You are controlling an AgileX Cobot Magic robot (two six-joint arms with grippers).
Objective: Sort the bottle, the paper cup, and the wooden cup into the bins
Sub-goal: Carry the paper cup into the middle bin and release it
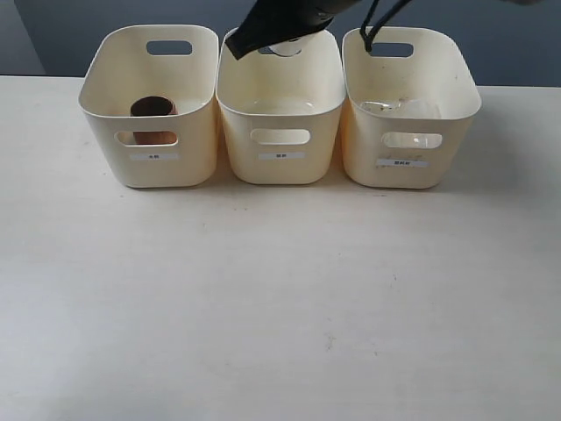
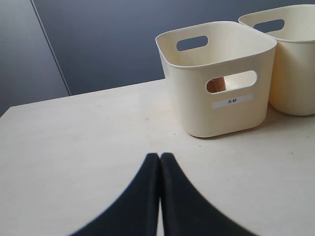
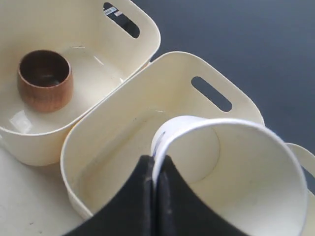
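Note:
The white paper cup will go down on the middle bin's bottom, around its centre [image 1: 281,121] [image 3: 151,166], from my right gripper. The cup is now held tilted over that bin.
My right gripper [image 3: 156,163] is shut on the rim of the white paper cup [image 3: 236,167] and holds it tilted over the middle bin [image 3: 106,110]. From the exterior view, this gripper [image 1: 263,39] hangs above the middle bin [image 1: 280,162], with the paper cup [image 1: 286,49] partly hidden under it. The reddish-brown wooden cup [image 1: 153,107] stands in the left bin [image 1: 149,171]. The clear bottle [image 1: 399,107] lies in the right bin [image 1: 412,171]. My left gripper [image 2: 160,156] is shut and empty over the table, short of the left bin [image 2: 221,118].
The three bins stand side by side along the far part of the pale table [image 1: 280,298]. A dark wall [image 2: 108,44] rises behind them. The wooden cup [image 2: 216,84] shows through the left bin's handle cut-out.

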